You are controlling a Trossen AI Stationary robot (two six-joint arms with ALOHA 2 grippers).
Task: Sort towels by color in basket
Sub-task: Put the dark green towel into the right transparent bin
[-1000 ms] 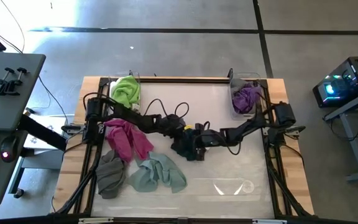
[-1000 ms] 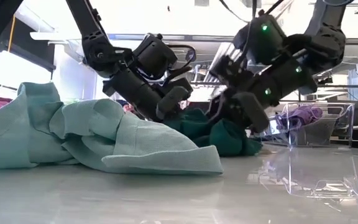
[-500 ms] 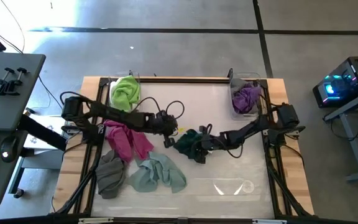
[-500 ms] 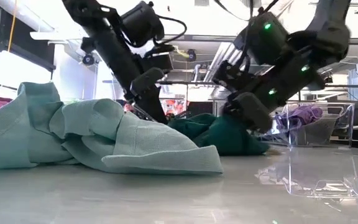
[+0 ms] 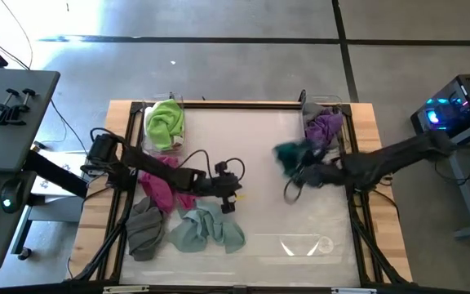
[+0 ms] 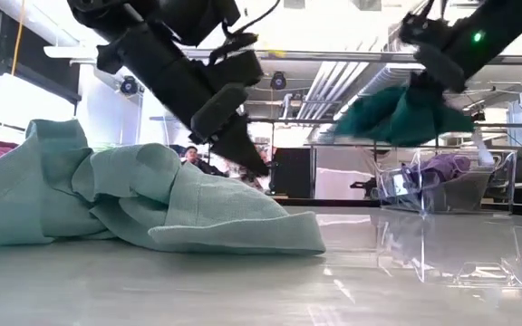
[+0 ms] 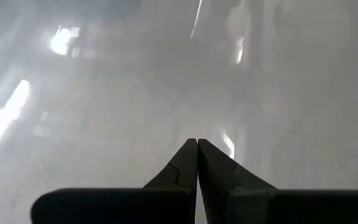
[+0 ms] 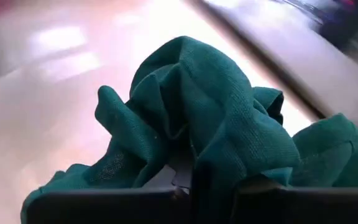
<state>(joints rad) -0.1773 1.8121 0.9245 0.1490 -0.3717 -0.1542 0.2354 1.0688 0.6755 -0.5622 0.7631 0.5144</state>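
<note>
My right gripper will let go of the dark green towel, so that it is left lying on top of the purple towel in the clear basket (image 5: pixel 320 123).
A dark green towel (image 5: pixel 288 153) hangs bunched in the air near the table's far right, with my right gripper (image 5: pixel 295 167) shut on it. Just beyond stands a clear basket (image 5: pixel 310 104) holding a purple towel (image 5: pixel 325 126). Another clear basket (image 5: pixel 175 100) at the far left holds a lime green towel (image 5: pixel 166 121). On the table's left lie a magenta towel (image 5: pixel 163 184), a grey-brown towel (image 5: pixel 144 225) and a mint towel (image 5: pixel 206 229). My left gripper (image 5: pixel 228 202) is shut with nothing in it, above the table's middle beside the mint towel. My right gripper holds a bunched fold of the dark green towel (image 8: pixel 213 165), several layers; the cloth drapes over the fingers and hides their tips. The fingers slant down from the table's right side. The towel (image 6: pixel 397 113) hangs slack below them, lifted clear of the table.
Only glare and reflections (image 5: pixel 304 245) show near the front edge, right of middle. The table's middle (image 5: pixel 259 139) is bare white surface. Wooden rails and black frame bars run along the left and right edges.
My right gripper has taken hold of the dark green towel at the table's middle, risen and swung toward the far right, toward the basket with the purple towel; the towel is now lifted clear. My left gripper, shut throughout, has drawn back from that towel, up and toward the near edge.
</note>
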